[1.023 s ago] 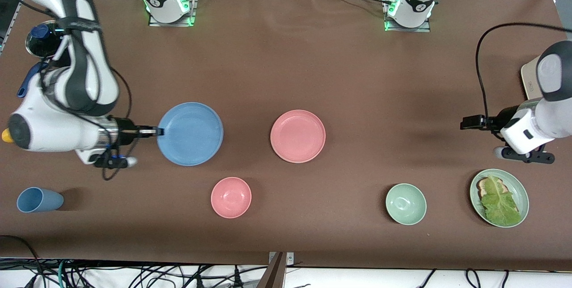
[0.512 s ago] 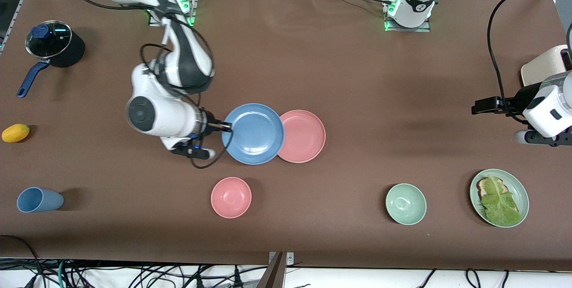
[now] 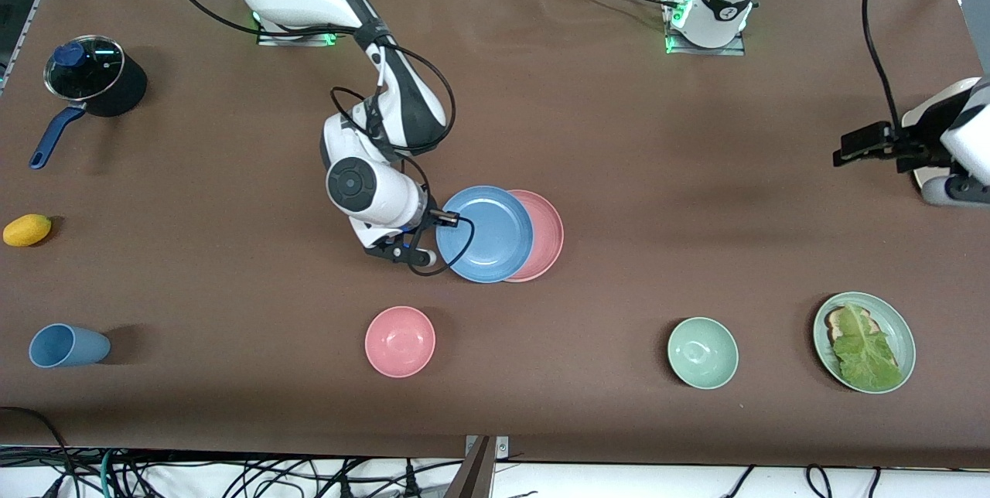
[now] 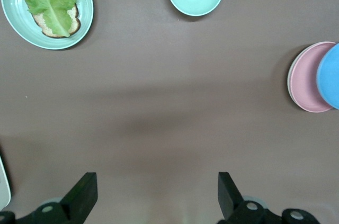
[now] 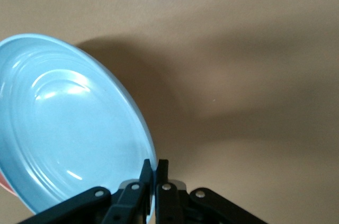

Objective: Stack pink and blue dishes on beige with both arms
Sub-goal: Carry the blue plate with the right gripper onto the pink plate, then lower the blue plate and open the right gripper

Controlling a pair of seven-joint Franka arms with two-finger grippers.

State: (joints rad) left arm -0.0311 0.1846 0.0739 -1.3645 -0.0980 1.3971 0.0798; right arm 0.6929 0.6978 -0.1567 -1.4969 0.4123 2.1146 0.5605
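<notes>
My right gripper is to let go of the blue dish squarely on top of the pink dish (image 3: 517,234), which is lying in the middle of the table.
My right gripper (image 3: 451,217) (image 5: 155,166) is shut on the rim of the blue dish (image 3: 487,235) (image 5: 69,128). That sky-blue dish is tilted and covers most of the pink dish (image 3: 547,239) (image 4: 306,78), which lies flat mid-table; whether the two touch I cannot tell. At the left arm's end of the table, a cream-beige toaster (image 3: 932,105) shows only in part, half hidden under the left arm. My left gripper (image 3: 841,151) (image 4: 157,181) hangs open and empty over bare table beside it.
A pink bowl (image 3: 400,341), a blue cup (image 3: 66,346), a green bowl (image 3: 702,353) and a green plate with lettuce and bread (image 3: 864,342) stand nearer the front camera. A lidded pot (image 3: 89,76) and a yellow fruit (image 3: 27,230) sit at the right arm's end.
The right arm has carried the blue dish from its end of the table to over the pink dish. My left gripper has drawn up and away toward the beige toaster.
</notes>
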